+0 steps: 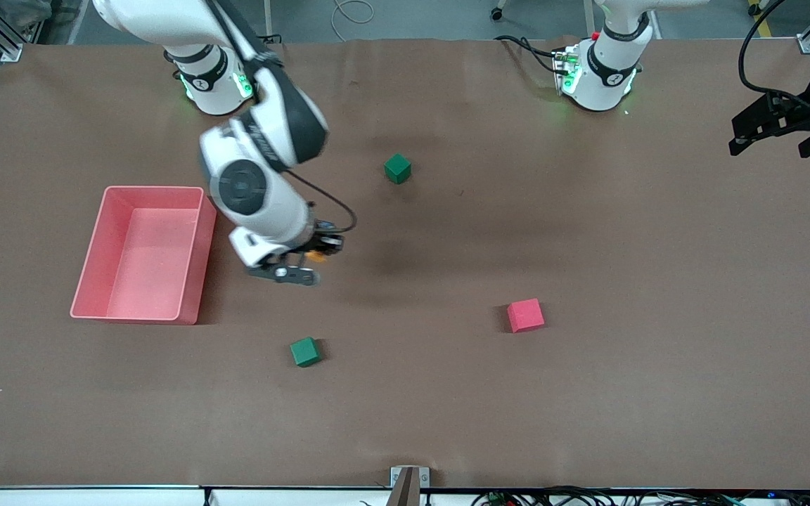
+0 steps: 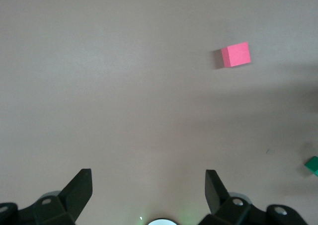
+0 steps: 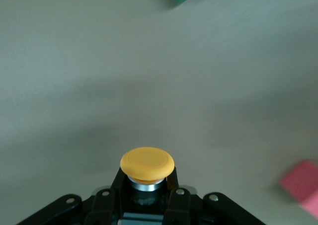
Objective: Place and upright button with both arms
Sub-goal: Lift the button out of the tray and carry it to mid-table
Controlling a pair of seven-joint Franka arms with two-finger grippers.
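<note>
Next, my right gripper releases the button, now held beside the pink bin, on the bare table midway (image 1: 406,268) (image 3: 52,143) among the green cubes and the red cube.
My right gripper (image 1: 313,254) hangs over the brown table beside the pink bin and is shut on the button (image 1: 317,256). In the right wrist view the button's round orange cap (image 3: 147,164) sticks out past the fingers (image 3: 118,181), which clamp its black body. My left gripper (image 1: 770,130) waits open and empty, raised at the left arm's end of the table. In the left wrist view its gripper (image 2: 148,185) shows wide apart over bare table.
A pink bin (image 1: 143,253) stands toward the right arm's end. A green cube (image 1: 397,169) lies near the arm bases, another green cube (image 1: 304,351) nearer the front camera, and a red cube (image 1: 525,315) lies mid-table, also in the left wrist view (image 2: 236,54).
</note>
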